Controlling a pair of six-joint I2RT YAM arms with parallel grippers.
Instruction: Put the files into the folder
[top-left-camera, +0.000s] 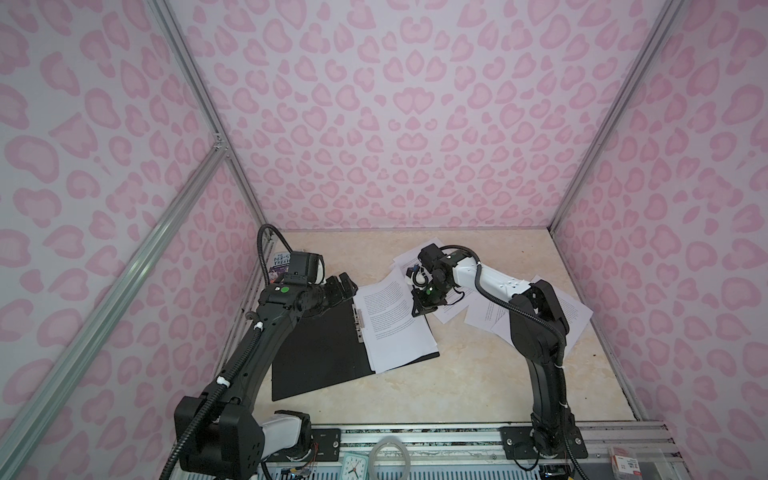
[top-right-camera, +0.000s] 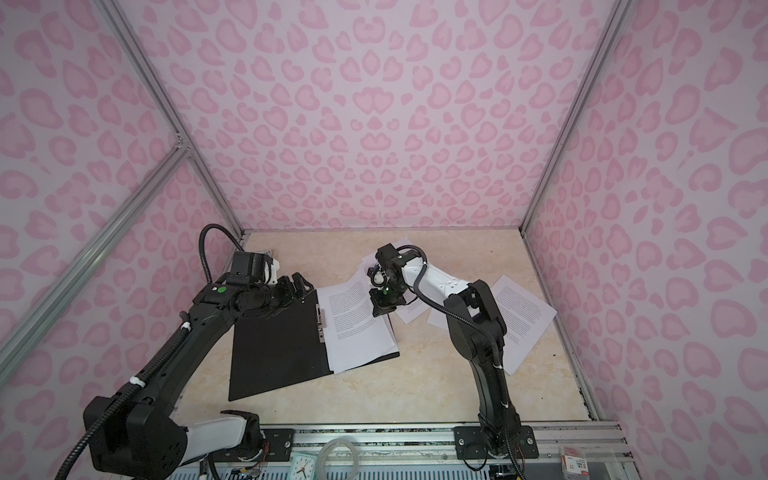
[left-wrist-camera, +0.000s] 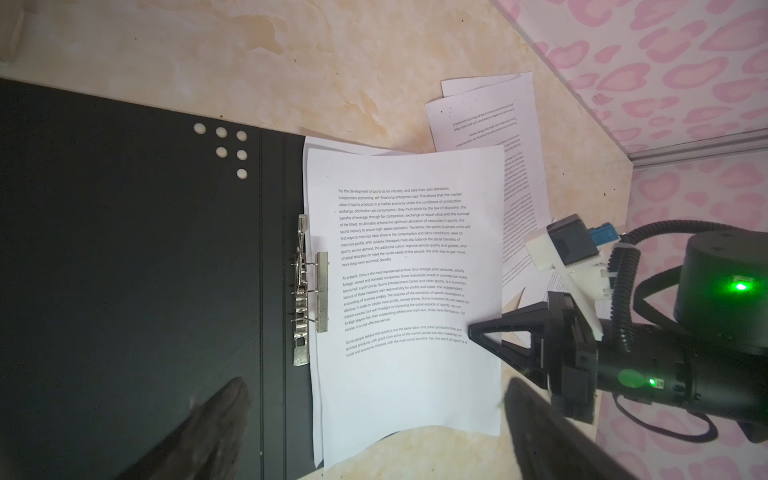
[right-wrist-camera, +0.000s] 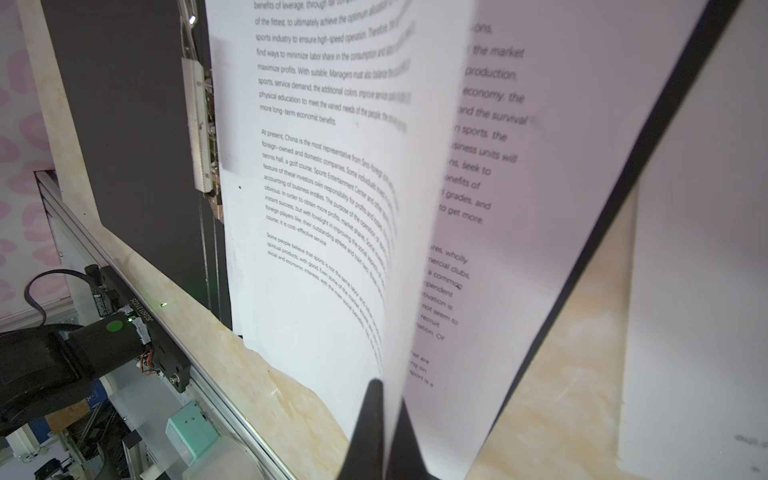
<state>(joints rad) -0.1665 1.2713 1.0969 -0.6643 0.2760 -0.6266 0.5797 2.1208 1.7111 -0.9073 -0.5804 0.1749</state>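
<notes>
My right gripper is going to let the top sheet settle down flat on the sheet (top-left-camera: 396, 324) (right-wrist-camera: 396, 188) beneath it, beside the metal clip strip of the folder.
The folder (top-left-camera: 316, 353) (top-right-camera: 274, 345) lies open on the table, black inside up, with its metal clip strip (left-wrist-camera: 303, 291) at the spine. A few files (top-left-camera: 395, 324) (left-wrist-camera: 403, 257) rest on its right half. My right gripper (top-left-camera: 417, 311) (right-wrist-camera: 388, 399) is shut on the right edge of the top file (right-wrist-camera: 316, 208), which bows up off the file beneath. More files (top-left-camera: 577, 307) (top-right-camera: 523, 316) lie loose on the table under and behind the right arm. My left gripper (top-left-camera: 347, 289) (left-wrist-camera: 374, 384) hovers open over the folder's far end, holding nothing.
A colourful paperback (top-left-camera: 280, 262) lies in the far left corner behind the left wrist. Pink patterned walls close in three sides. A small clock (top-left-camera: 354, 465) and a ring of tape (top-left-camera: 388, 455) sit on the front rail beyond the table edge.
</notes>
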